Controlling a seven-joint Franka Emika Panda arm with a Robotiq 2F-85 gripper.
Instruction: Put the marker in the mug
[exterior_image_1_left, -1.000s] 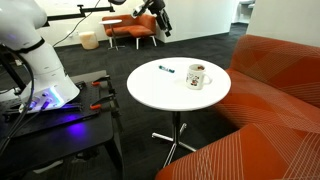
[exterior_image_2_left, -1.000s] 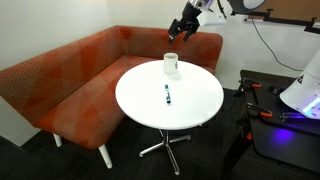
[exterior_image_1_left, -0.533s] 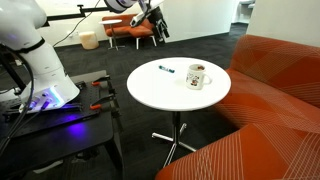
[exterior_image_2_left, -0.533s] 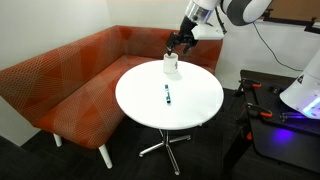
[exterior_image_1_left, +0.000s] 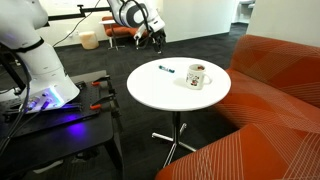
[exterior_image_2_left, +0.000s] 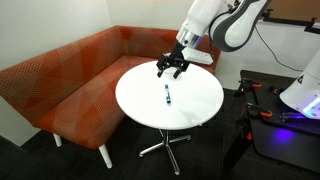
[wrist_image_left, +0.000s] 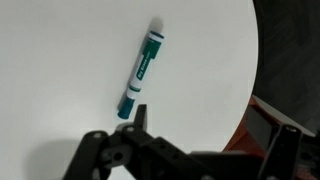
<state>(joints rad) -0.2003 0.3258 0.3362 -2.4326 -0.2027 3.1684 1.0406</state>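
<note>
The robot's gripper should next move to the middle of the marker (exterior_image_1_left: 167, 69) (wrist_image_left: 139, 75) lying on the round white table and close there.
The marker (wrist_image_left: 140, 75), white with teal ends, lies flat on the round white table (wrist_image_left: 200, 50); it also shows in both exterior views (exterior_image_1_left: 167, 70) (exterior_image_2_left: 166, 95). The white mug (exterior_image_1_left: 197, 77) with a dark print stands upright on the table, apart from the marker; in an exterior view it is hidden behind my gripper. My gripper (exterior_image_2_left: 170, 68) is open and empty, hovering above the table near the marker. In the wrist view its fingers (wrist_image_left: 212, 125) point down at bare tabletop, with the marker just beyond one fingertip.
An orange sofa (exterior_image_2_left: 70, 80) wraps around the far side of the table. A black cart (exterior_image_1_left: 60, 125) with red-handled clamps and the robot base stands beside it. Orange chairs (exterior_image_1_left: 125, 32) stand far back. The table edge (wrist_image_left: 255, 90) is near the gripper.
The gripper has come down from high above and behind the mug to low over the table, nearer the marker. Marker and mug have not moved.
</note>
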